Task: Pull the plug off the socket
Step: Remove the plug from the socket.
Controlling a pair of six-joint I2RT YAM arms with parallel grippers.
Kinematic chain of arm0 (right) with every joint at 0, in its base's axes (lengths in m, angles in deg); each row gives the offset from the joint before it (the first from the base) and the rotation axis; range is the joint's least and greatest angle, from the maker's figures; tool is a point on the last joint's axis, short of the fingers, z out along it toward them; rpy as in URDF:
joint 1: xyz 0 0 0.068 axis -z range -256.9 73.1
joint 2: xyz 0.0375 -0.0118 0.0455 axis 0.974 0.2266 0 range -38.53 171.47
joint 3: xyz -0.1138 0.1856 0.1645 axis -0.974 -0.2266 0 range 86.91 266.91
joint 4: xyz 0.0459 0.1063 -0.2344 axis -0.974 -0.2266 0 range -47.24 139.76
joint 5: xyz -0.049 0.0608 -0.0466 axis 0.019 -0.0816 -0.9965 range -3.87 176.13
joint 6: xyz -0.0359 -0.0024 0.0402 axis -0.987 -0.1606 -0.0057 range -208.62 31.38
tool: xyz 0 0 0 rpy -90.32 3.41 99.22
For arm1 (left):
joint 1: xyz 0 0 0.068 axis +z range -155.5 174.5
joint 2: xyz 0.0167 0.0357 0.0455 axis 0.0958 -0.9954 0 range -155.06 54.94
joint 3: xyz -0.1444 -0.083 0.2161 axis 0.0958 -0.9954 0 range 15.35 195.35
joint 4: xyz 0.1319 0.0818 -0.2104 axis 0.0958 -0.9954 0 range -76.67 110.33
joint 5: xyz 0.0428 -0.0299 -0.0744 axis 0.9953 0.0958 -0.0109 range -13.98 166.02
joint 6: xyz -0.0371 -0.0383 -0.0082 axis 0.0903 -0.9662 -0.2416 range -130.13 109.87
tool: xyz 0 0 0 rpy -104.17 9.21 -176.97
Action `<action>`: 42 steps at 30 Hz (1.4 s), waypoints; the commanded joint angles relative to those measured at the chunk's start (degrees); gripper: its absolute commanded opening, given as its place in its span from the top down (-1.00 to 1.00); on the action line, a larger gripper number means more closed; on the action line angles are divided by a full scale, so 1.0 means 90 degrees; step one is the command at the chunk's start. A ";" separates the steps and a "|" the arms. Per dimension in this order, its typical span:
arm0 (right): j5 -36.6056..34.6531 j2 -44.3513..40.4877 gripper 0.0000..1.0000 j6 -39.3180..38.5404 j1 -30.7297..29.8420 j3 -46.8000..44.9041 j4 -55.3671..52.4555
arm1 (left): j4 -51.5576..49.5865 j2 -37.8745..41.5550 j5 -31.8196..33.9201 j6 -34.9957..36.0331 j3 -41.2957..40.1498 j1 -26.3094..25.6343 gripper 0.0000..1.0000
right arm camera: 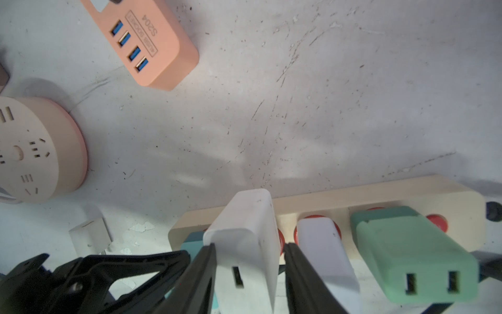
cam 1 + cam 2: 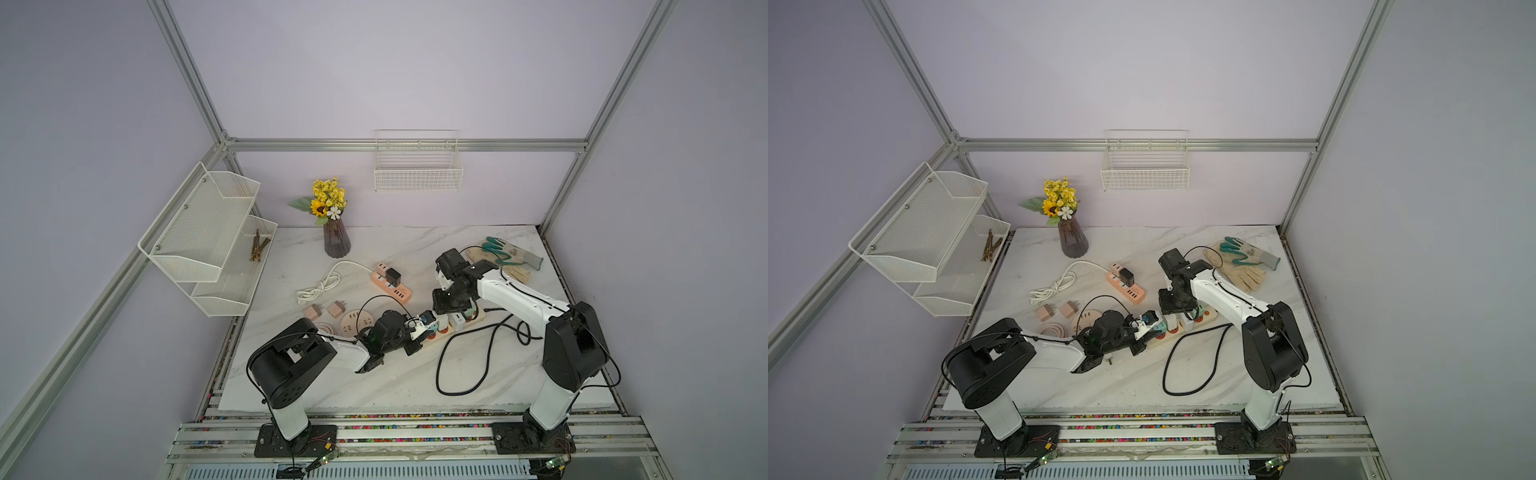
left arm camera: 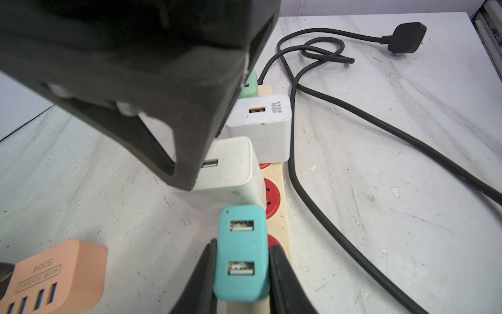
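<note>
My right gripper needs to open its fingers, turn square and grip its sides (image 1: 267, 243) of the white plug, which slants across them, before my left gripper pulls the teal plug.
A cream power strip (image 3: 279, 176) (image 1: 380, 195) (image 2: 432, 337) with red sockets lies on the marble table and holds several plugs. My left gripper (image 3: 241, 244) (image 2: 419, 332) is shut on the teal two-port plug (image 3: 241, 252), with one finger pressed on each side; the plug sits in the strip's end socket. My right gripper (image 1: 250, 247) (image 2: 444, 318) comes down from above and grips the neighbouring white plug (image 1: 244, 223) (image 3: 228, 168), a finger on each side. Further along the strip stand a white 66W plug (image 3: 260, 127) (image 1: 320, 244) and a green plug (image 1: 407, 250).
An orange USB strip (image 2: 392, 282) (image 1: 152, 40) and a round beige socket (image 2: 355, 322) (image 1: 35, 149) lie behind the cream strip. A small loose white charger (image 1: 89, 233) sits near its end. The strip's black cord (image 2: 461, 365) (image 3: 353, 108) loops in front. Gloves (image 2: 503, 257) and a vase (image 2: 336, 241) are at the back.
</note>
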 commanded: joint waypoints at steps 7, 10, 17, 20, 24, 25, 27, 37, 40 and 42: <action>0.0325 -0.0020 0.02 -0.0089 -0.0029 0.0163 -0.0415 | 0.0364 0.0152 0.0119 0.0099 0.0016 -0.0078 1.00; 0.0249 -0.0095 -0.06 -0.0087 -0.0034 0.0373 -0.0565 | 0.0365 0.0133 0.0155 0.0107 0.0017 -0.0079 1.00; 0.0207 0.0142 -0.09 -0.0137 -0.0046 0.0183 -0.0506 | 0.0431 0.0160 0.0159 0.0128 -0.0030 -0.0078 1.00; 0.0222 0.0284 -0.09 -0.0138 -0.0051 0.0088 -0.0442 | 0.0453 0.0172 0.0179 0.0146 -0.0061 -0.0079 1.00; 0.0135 0.0423 -0.07 -0.0145 -0.0053 0.0070 -0.0418 | 0.0530 0.0187 0.0215 0.0160 -0.0129 -0.0083 1.00; 0.0096 0.0439 0.03 -0.0147 -0.0056 0.0074 -0.0421 | 0.0533 0.0190 0.0223 0.0156 -0.0139 -0.0079 1.00; -0.0028 0.0430 0.28 -0.0147 -0.0052 0.0035 -0.0401 | 0.0513 0.0222 0.0226 0.0158 -0.0140 -0.0083 1.00; -0.0136 0.0486 1.00 -0.0186 -0.0084 -0.0511 -0.0093 | 0.1097 0.0826 -0.0431 -0.0574 -0.0143 -0.0035 1.00; -0.0297 0.0522 1.00 -0.0171 -0.0164 -0.0716 -0.0064 | -0.0028 0.0737 -0.0085 0.0599 0.0217 -0.0268 1.00; -0.0330 0.0537 1.00 -0.0148 -0.0193 -0.0897 -0.0001 | -0.0022 0.0700 0.0168 0.0982 0.0135 -0.0312 1.00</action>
